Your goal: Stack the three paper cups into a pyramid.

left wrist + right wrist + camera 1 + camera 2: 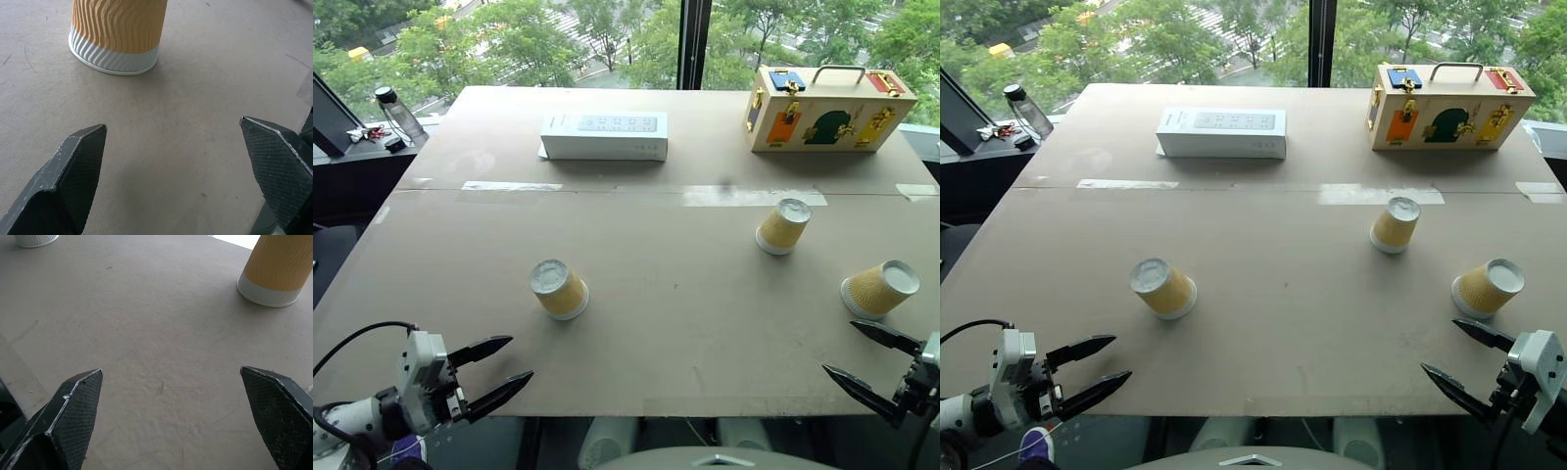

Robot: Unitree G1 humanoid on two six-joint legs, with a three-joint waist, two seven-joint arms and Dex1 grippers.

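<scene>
The upper sides of the paper cup (889, 283) just beyond my right gripper's open fingers, the cup closest to it, will be gripped by that gripper.
Three paper cups with yellow ribbed sides stand upside down and apart on the brown table (666, 323). One cup (559, 289) is at the left, one (783, 226) is further back on the right, and one (879, 289) is near the right edge. My left gripper (520, 357) is open and empty at the table's front edge, short of the left cup (117, 34). At the front right corner my right gripper (840, 348) is open and empty too, just in front of the right cup (279, 269). No cup rests on another.
A white box (604, 135) lies at the back centre and a wooden toy case (827, 108) with a handle stands at the back right. A bottle (396, 110) stands on a side ledge at the left. Tape strips (754, 196) lie along the table's seam.
</scene>
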